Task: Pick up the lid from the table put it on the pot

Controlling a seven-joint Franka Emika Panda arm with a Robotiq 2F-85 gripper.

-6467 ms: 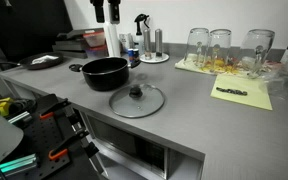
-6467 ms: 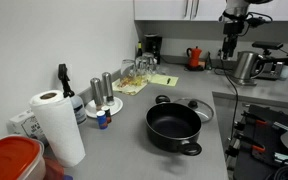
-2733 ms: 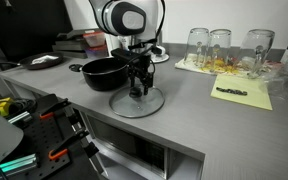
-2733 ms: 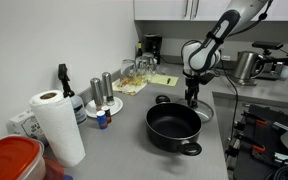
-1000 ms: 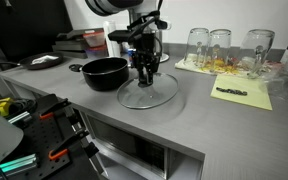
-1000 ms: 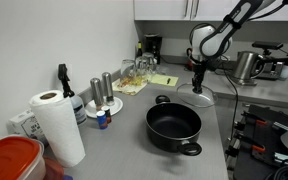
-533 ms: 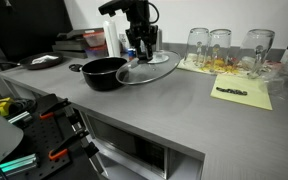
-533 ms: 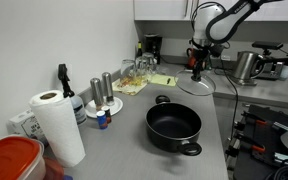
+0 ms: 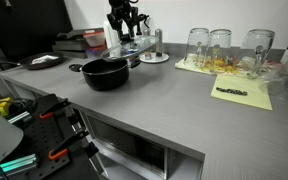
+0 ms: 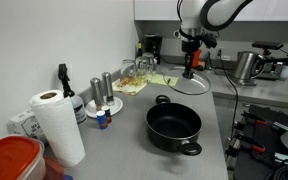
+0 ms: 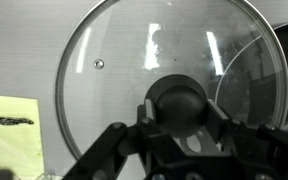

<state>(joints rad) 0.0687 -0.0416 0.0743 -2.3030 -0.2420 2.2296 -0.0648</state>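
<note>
Next, I release the lid on the rim of the black pot (image 9: 104, 66), covering its open top.
My gripper (image 11: 179, 106) is shut on the black centre knob of the lid (image 11: 109, 70), a clear glass disc with a metal rim that fills the wrist view. In both exterior views the lid (image 9: 132, 47) (image 10: 192, 85) hangs in the air under the gripper (image 9: 125, 33) (image 10: 189, 68), well above the grey table (image 9: 174, 110). The black pot (image 9: 105, 72) (image 10: 174, 127) stands open on the table, below and a little off from the lid. Through the glass, the pot's rim (image 11: 259, 75) shows at the right of the wrist view.
Clear glass jars (image 9: 219, 45) and a yellow sheet (image 9: 242, 93) lie further along the counter. Bottles and shakers (image 10: 104, 95), a paper towel roll (image 10: 56, 125) and a red container (image 10: 12, 158) stand near the wall. A metal kettle (image 10: 246, 65) sits beyond the arm.
The gripper has carried the lid up off the table and across towards the pot, rising higher over the last second. The pot has not moved.
</note>
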